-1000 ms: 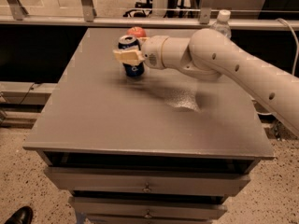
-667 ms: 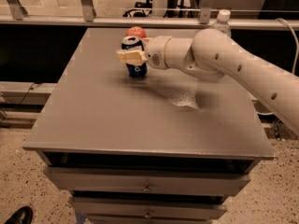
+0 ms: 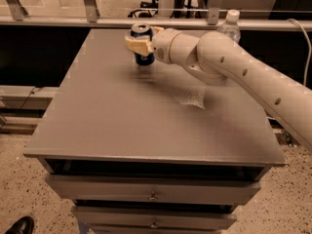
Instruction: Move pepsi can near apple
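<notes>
Next, my gripper needs to carry the pepsi can, now held slightly above the tabletop, to the side of the apple near the far edge of the grey table (image 3: 158, 52), close to the metal rail; it's too early to release it.
The pepsi can (image 3: 144, 57) is dark blue with a silver top and stands upright in the camera view, near the far edge of the grey table (image 3: 122, 126). My gripper (image 3: 140, 44) reaches in from the right and is shut on the can's upper half, with a tan finger (image 3: 136, 46) across its front. The can looks held slightly above the tabletop, with a blurred shadow under it. The apple is not visible; the can and gripper cover the spot behind them.
A clear plastic bottle (image 3: 229, 27) with a white cap stands at the table's far right, behind my arm (image 3: 234, 67). A metal rail (image 3: 73, 21) runs behind the table. Drawers (image 3: 151, 194) are below the front edge. A black shoe (image 3: 18, 225) is on the floor at lower left.
The gripper has carried the can toward the far edge and a little up. The red apple that showed just behind the can is now covered by it.
</notes>
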You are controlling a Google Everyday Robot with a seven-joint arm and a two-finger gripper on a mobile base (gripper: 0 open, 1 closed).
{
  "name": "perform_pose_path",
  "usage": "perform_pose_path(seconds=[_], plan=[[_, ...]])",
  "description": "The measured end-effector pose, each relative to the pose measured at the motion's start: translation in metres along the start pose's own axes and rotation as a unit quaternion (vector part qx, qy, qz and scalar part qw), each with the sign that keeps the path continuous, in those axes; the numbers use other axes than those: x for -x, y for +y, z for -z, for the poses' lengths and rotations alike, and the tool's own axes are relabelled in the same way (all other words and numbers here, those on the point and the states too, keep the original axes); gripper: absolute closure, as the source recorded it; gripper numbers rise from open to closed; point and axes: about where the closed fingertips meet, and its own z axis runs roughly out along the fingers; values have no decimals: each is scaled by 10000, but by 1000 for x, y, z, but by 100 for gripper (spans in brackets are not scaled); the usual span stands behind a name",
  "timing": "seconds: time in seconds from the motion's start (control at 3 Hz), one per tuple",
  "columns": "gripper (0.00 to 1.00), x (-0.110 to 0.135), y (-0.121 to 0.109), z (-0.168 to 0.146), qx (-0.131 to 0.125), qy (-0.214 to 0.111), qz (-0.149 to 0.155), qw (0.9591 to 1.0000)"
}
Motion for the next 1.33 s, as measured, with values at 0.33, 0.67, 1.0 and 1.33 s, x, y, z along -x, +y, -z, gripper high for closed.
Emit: perform_pose_path(seconds=[0.33,0.67,1.0,1.33], plan=[[100,20,-39,-11,-443,-189,219,9986],[100,22,-68,-13,-729,-42,265,9970],[100,8,-89,-6,-986,101,153,9950],[100,-5,-105,-6,-1125,93,-18,9936]])
